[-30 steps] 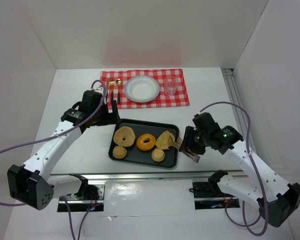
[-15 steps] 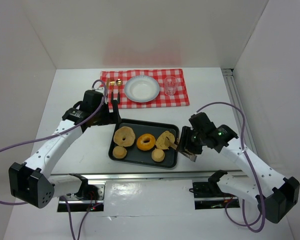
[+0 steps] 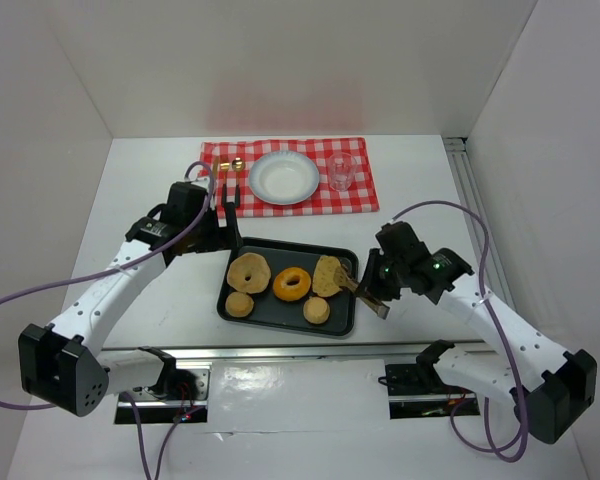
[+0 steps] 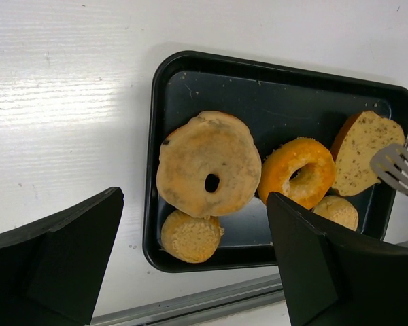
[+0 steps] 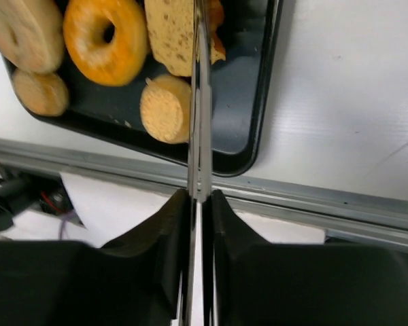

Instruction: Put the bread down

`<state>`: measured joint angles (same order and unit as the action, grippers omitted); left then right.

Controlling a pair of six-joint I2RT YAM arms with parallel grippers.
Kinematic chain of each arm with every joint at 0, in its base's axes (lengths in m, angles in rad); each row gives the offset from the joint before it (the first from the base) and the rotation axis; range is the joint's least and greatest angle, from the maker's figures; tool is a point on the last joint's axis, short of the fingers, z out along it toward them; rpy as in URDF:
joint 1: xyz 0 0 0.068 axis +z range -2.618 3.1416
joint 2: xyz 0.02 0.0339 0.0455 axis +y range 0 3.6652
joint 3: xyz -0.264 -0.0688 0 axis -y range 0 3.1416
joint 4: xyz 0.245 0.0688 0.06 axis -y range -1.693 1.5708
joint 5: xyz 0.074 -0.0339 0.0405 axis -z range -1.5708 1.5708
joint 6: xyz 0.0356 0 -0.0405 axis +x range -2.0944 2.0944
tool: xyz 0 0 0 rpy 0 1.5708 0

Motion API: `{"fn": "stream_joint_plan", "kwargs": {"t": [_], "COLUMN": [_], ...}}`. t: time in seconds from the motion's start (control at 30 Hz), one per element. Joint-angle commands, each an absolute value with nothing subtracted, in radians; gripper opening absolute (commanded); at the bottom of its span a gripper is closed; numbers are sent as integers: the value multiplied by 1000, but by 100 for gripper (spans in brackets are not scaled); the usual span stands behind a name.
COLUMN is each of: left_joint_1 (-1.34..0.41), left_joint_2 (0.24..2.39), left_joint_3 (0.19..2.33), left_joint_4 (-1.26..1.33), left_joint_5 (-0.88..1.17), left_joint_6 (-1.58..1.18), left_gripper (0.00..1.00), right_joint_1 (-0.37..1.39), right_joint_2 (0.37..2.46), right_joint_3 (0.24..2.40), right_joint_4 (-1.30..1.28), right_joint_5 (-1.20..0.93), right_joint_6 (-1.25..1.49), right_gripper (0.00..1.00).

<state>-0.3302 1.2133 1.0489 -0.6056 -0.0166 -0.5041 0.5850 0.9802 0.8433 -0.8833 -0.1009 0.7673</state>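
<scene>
My right gripper has the seeded bread slice. I will use it to put the slice down in the middle of the white plate [image 3: 284,178].
A seeded bread slice [image 3: 328,275] lies at the right end of the black tray [image 3: 280,318], also in the left wrist view [image 4: 364,149] and the right wrist view [image 5: 171,30]. My right gripper [image 3: 372,290] [image 5: 199,193] is shut on a pair of metal tongs [image 3: 348,284] seen edge-on [image 5: 198,102]. Their slotted heads are closing on the slice's right edge. My left gripper [image 3: 225,215] [image 4: 194,204] is open and empty above the tray's left part [image 4: 149,204].
The tray also holds a pale bagel [image 3: 248,271], an orange donut [image 3: 291,284] and two small round buns [image 3: 240,304] [image 3: 316,311]. Behind it lies a red checkered cloth [image 3: 365,190] with a white plate [image 3: 283,178], a glass [image 3: 341,171] and gold cutlery [image 3: 230,170]. A metal rail [image 5: 313,204] runs along the near edge.
My right arm has moved left toward the tray, closing the tongs on the bread slice, which has shifted a little. The left arm has hardly moved.
</scene>
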Motion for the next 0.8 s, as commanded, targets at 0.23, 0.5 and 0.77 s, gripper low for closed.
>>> {"fn": "stream_joint_plan", "kwargs": {"t": [0.23,0.5,0.77], "left_joint_1": [-325,-325,-316], "left_joint_2": [1204,1229,1183], "left_joint_3": [1075,1054,1042], "left_joint_4": [-589,-632,-690], "left_joint_5": [-17,-72,-71], "left_joint_6": [-517,-577,-606], "left_gripper": [100,99,97], "right_joint_1": [592,592,516], "right_joint_2": [1006,1181,1520], "right_joint_3": [1109,1250,1454], "right_joint_4": [-916,-685,-424], "right_joint_5": [-8,34,-18], "right_joint_6": [709,594,439], "right_gripper": [10,9,9]}}
